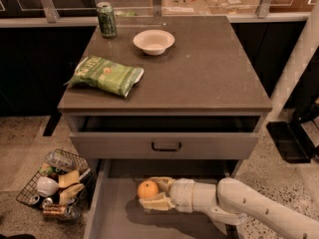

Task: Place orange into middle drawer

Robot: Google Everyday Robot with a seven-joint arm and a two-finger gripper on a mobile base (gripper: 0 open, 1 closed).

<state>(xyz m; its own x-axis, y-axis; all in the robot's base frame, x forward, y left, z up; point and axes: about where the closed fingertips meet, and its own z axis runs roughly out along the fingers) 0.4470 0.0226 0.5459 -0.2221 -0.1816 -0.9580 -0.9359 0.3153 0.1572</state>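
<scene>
I need to release the orange from my gripper on the middle drawer's grey bottom (126, 208), toward the side nearest the wire basket.
The orange (148, 189) is a small round fruit held between the pale fingers of my gripper (154, 193), low over the floor of the open middle drawer (117, 218). The drawer is pulled out wide below the cabinet, with a plain grey floor and a thin left wall. My white arm (249, 203) reaches in from the lower right. The gripper is shut on the orange, with one finger above and one below it.
The top drawer (166, 145) with a black bar handle is slightly open above. On the cabinet top lie a green chip bag (105, 75), a white bowl (153, 41) and a green can (106, 19). A wire basket (57, 183) of items stands on the floor at left.
</scene>
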